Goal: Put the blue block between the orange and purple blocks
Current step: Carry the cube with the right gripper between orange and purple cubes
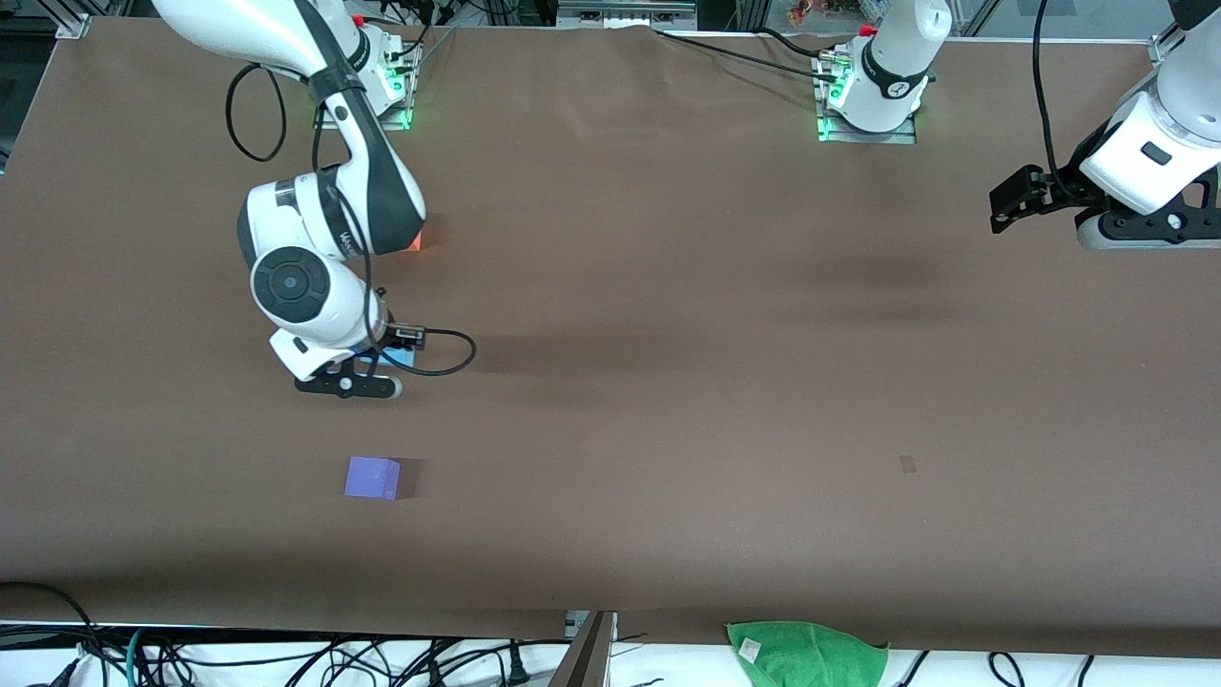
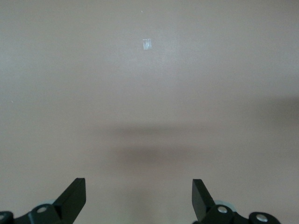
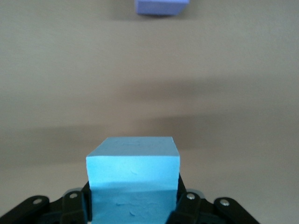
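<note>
I need to use my right gripper to set the blue block down and let it go on the brown table top midway (image 1: 386,349) (image 3: 144,171) between the orange and purple blocks.
My right gripper (image 1: 374,372) is shut on the blue block (image 1: 399,356), holding it low over the table between the orange block and the purple block. In the right wrist view the blue block (image 3: 133,179) sits between the fingers (image 3: 189,207) and the purple block (image 3: 161,6) shows ahead. The purple block (image 1: 372,477) lies nearer to the front camera. The orange block (image 1: 421,239) lies farther from it and is mostly hidden by the right arm. My left gripper (image 1: 1003,205) is open and empty, and waits in the air at the left arm's end; in its own view (image 2: 138,186) it sees only bare table.
A green cloth (image 1: 806,654) hangs at the table's front edge. A small tape mark (image 1: 907,465) is on the brown table top, also in the left wrist view (image 2: 147,44). Cables run along the front edge below the table.
</note>
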